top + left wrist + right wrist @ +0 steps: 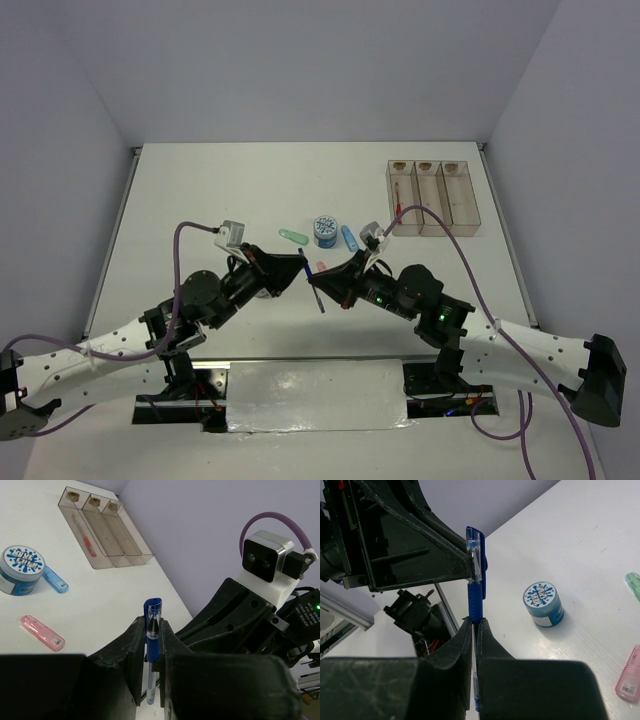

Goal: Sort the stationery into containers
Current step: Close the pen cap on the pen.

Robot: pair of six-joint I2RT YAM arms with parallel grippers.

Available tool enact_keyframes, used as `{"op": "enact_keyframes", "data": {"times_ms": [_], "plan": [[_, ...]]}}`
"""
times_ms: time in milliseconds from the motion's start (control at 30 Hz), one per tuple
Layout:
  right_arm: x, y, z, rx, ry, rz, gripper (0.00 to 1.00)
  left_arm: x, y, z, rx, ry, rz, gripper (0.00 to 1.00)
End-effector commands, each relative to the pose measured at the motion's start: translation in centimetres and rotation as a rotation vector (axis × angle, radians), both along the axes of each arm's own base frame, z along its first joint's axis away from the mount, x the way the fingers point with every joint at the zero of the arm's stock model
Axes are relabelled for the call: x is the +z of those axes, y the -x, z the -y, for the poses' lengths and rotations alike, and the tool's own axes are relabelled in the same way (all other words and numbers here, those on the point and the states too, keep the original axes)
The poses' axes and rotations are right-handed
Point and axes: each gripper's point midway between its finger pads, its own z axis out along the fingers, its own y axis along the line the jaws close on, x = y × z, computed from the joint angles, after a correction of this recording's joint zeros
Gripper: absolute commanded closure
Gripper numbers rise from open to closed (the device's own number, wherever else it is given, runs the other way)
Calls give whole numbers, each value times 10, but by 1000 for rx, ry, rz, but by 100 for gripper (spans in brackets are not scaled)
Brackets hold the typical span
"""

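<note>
Next, I release the dark blue pen from my right gripper beside the red pen in the clear tray (411, 194).
A dark blue pen (316, 287) hangs above the table between my two grippers. My left gripper (152, 626) is shut on its cap. My right gripper (474, 623) is shut on the same pen (475, 587) lower down. In the top view the left gripper (302, 267) and right gripper (324, 284) meet tip to tip. The clear three-compartment tray (463, 228) stands at the back right, with a red pen (398, 203) in its left compartment. One blue-white tub (325, 230) stands on the table mid-way back.
A green clip (292, 237) lies left of the tub and a blue clip (349, 237) lies right of it. A pink clip (42, 633) lies nearer, just behind the grippers. The tray's other two compartments look empty.
</note>
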Motion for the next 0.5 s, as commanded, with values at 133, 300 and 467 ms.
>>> {"op": "enact_keyframes", "data": {"times_ms": [133,300,467], "plan": [[86,-18,11,-84,-197,158,100,-18,12,17,-104,-80,-10,100],[100,-26,17,-104,-229,179,100,-23,13,18,-111,-80,-14,100],[113,-28,19,-97,-256,196,100,-27,14,19,-117,-87,-20,100]]}}
